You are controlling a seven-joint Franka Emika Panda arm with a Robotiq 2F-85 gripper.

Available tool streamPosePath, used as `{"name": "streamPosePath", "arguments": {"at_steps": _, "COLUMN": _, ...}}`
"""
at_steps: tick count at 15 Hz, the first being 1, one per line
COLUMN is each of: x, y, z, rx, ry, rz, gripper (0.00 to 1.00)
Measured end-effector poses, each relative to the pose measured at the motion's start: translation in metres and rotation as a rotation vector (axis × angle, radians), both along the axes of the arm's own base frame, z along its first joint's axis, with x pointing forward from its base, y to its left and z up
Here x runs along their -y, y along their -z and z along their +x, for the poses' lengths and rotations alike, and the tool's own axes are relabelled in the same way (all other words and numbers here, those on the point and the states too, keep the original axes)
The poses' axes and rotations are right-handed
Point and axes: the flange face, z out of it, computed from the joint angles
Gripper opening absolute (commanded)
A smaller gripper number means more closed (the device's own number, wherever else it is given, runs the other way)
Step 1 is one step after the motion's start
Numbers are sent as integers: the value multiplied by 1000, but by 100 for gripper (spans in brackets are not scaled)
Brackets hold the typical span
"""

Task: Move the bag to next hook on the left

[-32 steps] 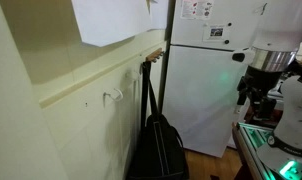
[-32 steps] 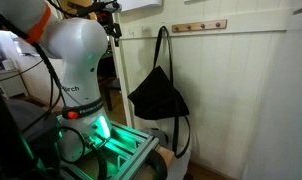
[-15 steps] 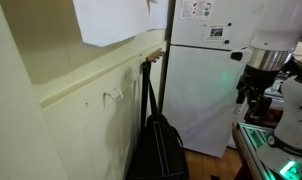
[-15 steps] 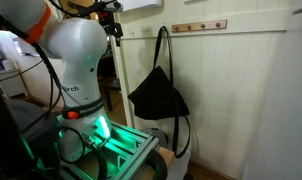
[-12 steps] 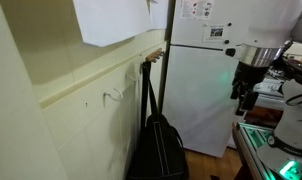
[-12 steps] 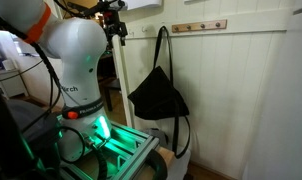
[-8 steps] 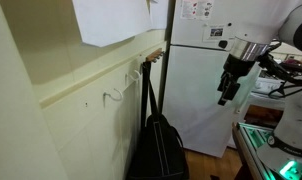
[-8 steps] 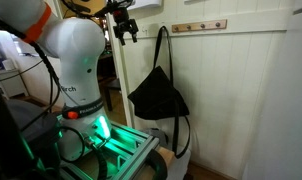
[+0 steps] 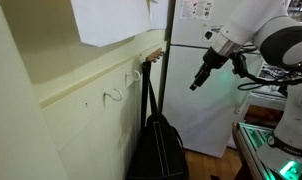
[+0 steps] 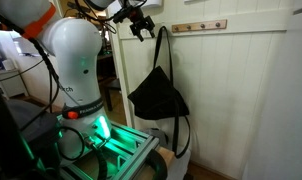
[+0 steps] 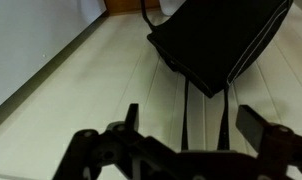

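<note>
The upper part of the black tote bag's strap (image 9: 146, 80) (image 11: 224, 134), slightly below the brownish hook, will be gripped by my gripper.
The black tote bag (image 9: 157, 148) hangs by its two thin straps from a brownish hook (image 9: 149, 63) on the cream wall; it shows in both exterior views (image 10: 159, 97). A small white hook (image 9: 113, 96) sticks out of the wall beside it, bare. My gripper (image 9: 196, 82) hovers in the air away from the wall, level with the upper straps, and in an exterior view (image 10: 143, 30) it is close to the strap top. In the wrist view the gripper (image 11: 191, 125) is open and empty, with the bag (image 11: 216, 35) and its straps ahead of it.
A white fridge (image 9: 206, 95) stands next to the bag. A white sheet (image 9: 111, 20) is pinned above the wall ledge. A wooden hook rail (image 10: 203, 26) runs along the wall. The robot base with green light (image 10: 99, 130) stands below.
The arm has swung from near its base toward the wall and the bag's straps. The gripper has stayed open. The bag has not moved.
</note>
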Motion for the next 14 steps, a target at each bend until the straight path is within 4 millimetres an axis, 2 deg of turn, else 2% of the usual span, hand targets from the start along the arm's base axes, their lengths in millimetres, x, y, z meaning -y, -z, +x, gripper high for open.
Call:
{"name": "streamPosePath", "arguments": {"at_steps": 5, "x": 5, "y": 5, "z": 35, "rx": 92, "ry": 2, "rz": -10, "gripper": 100}}
{"name": "streamPosePath", "arguments": {"at_steps": 14, "x": -9, "y": 6, "z": 92, "rx": 221, "ry": -16, "rz": 38, "gripper": 100}}
